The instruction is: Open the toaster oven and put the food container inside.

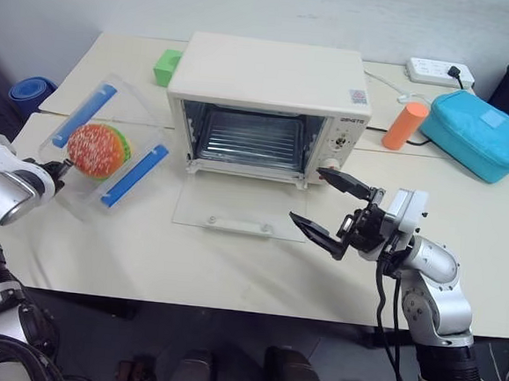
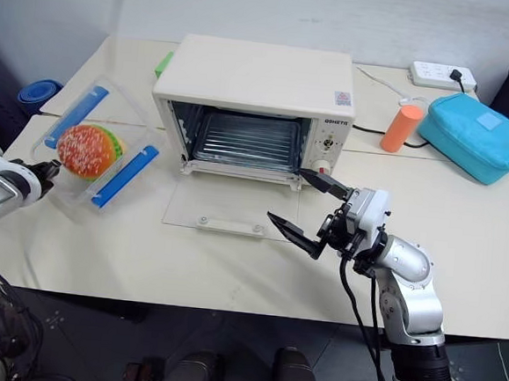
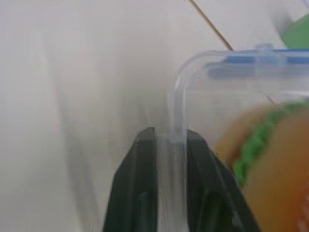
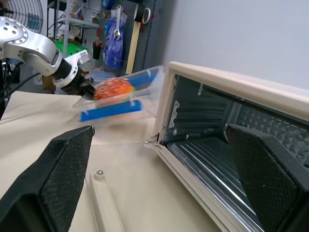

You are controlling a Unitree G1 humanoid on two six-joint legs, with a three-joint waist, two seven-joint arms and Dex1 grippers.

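Note:
The left gripper will release the food container, now tilted beside the oven, on the folded-down glass door [image 1: 245, 184], right up against the opening of the toaster oven.
The cream-white toaster oven [image 1: 268, 72] stands at the middle back of the table, its glass door [image 1: 231, 208] folded flat onto the tabletop and the rack inside showing. Left of it is the clear food container [image 1: 108, 148] with two blue clips and a burger inside, held tilted above the table. My left gripper [image 1: 62, 168] is shut on the container's near rim; the left wrist view shows both black fingers [image 3: 140, 183] pinching the clear edge. My right gripper [image 1: 305, 193] hovers open, holding nothing, just in front of the oven's right corner beside the door.
An orange cylinder [image 1: 405, 126], a teal zip bag [image 1: 479, 133] and a white power strip [image 1: 438, 72] sit at the back right. A green block [image 1: 166, 66] lies behind the oven's left side. Bare tabletop stretches in front of the door.

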